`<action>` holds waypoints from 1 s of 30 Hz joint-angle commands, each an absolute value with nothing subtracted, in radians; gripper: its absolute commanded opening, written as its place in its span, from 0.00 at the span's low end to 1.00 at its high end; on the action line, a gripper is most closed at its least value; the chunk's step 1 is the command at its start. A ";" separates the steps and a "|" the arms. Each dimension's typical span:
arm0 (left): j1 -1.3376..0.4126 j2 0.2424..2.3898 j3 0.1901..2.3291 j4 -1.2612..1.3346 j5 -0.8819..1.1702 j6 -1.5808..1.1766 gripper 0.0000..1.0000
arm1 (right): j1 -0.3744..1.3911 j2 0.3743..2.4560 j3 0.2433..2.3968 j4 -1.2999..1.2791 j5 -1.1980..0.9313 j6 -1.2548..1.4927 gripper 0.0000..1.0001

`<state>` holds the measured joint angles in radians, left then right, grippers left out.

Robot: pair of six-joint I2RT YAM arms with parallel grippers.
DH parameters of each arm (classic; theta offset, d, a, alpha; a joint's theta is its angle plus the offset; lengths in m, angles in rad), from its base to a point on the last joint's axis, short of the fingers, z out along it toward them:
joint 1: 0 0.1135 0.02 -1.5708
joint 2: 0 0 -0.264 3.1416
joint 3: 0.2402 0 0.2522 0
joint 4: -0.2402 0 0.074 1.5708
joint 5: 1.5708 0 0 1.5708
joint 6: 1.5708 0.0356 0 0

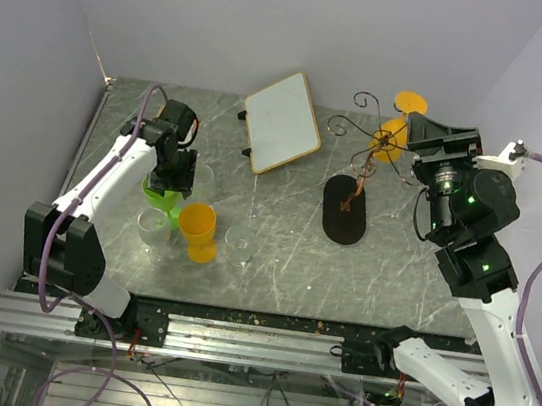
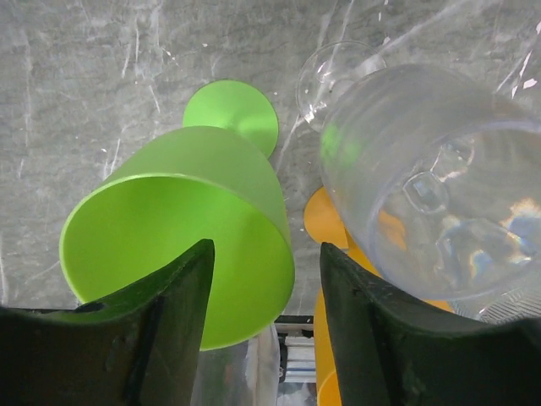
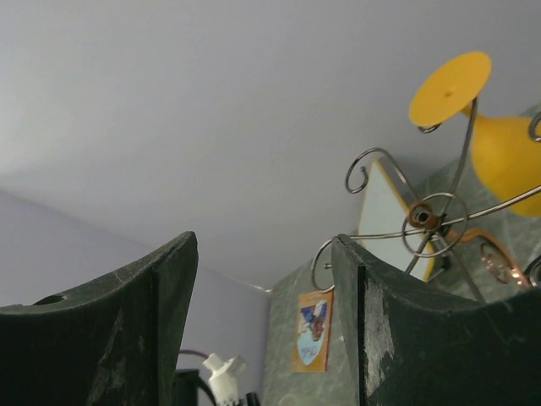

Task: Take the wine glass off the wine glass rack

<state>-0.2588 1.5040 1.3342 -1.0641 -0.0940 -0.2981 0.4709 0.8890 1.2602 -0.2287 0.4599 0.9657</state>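
Observation:
Next, the robot's right gripper needs to move to the foot's outer edge [image 1: 425, 106] [image 3: 473, 95] on the orange wine glass that hangs from the wine glass rack and close there.
The wine glass rack [image 1: 364, 151] is a thin wire tree with curled arms on a flat black oval base [image 1: 344, 209], standing right of centre. An orange wine glass [image 1: 393, 139] hangs upside down from one arm, foot [image 3: 450, 88] uppermost. My right gripper [image 1: 417, 135] hovers just right of that glass, high up. In the right wrist view the gripper [image 3: 264, 279] is open and empty, with the rack's spirals [image 3: 423, 216] to the right of the fingers. My left gripper [image 2: 266, 262] is open over a green wine glass [image 2: 177, 245], whose rim lies between the fingers.
An orange glass [image 1: 196, 230] and three clear glasses [image 1: 153, 227] [image 1: 241, 244] stand close around the green glass [image 1: 161, 195] at the left. A white board with a wooden frame [image 1: 282, 122] stands propped up at the back centre. Walls close off the left, back and right.

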 commanded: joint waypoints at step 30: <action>-0.252 1.022 1.421 -0.872 0.085 -0.397 0.95 | 0.033 1.368 1.659 -0.365 0.190 0.657 0.70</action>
<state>-0.2584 1.0374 1.4490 -0.9287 0.0311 -0.3748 0.0914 1.3231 1.6215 -0.3813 0.3470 0.6987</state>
